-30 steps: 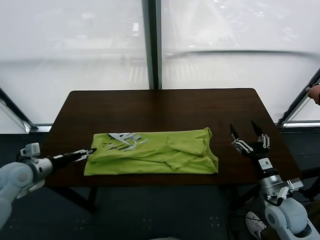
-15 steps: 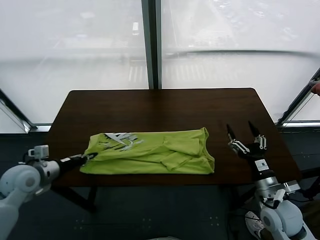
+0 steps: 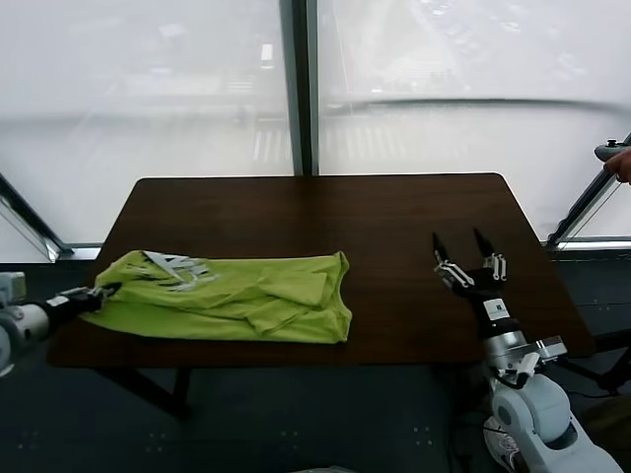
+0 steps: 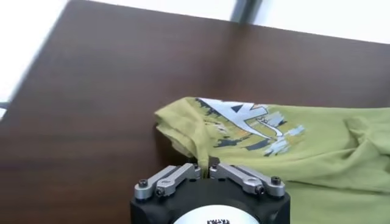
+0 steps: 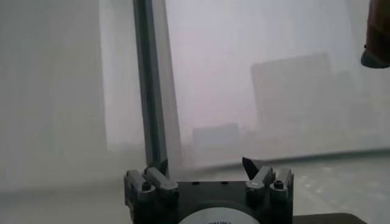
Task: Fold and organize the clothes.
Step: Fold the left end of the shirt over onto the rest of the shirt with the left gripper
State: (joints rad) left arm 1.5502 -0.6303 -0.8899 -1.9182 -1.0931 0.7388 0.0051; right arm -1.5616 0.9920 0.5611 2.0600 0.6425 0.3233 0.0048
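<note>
The robot's left gripper will release the T-shirt's printed end on top of the shirt's opposite end (image 3: pixel 332 307), the one nearest the right gripper.
The clothes are one lime-green T-shirt (image 3: pixel 232 297) with a grey and white print, lying crumpled and partly folded on the left half of the dark table (image 3: pixel 325 212). My left gripper (image 3: pixel 103 292) sits at the table's left edge, shut on the shirt's left end. In the left wrist view the left gripper (image 4: pixel 203 167) pinches a narrow fold of the T-shirt (image 4: pixel 286 152) between its jaws. My right gripper (image 3: pixel 461 251) stands open over the table's right side, fingers pointing up and away, nothing between them. The right wrist view shows the right gripper (image 5: pixel 204 164) against the window, with a bit of the table at the lower right and a person's hand at the upper right.
The table's rear half is bare brown wood. Its left edge lies right by the left gripper. A large window with a dark central post (image 3: pixel 299 89) stands behind. A person's hand holding a grey device (image 3: pixel 618 163) shows at the far right edge.
My left gripper shut on the shirt's left end and dragged the whole shirt leftward to the table's left edge. My right gripper drifted a little left and farther back, still open.
</note>
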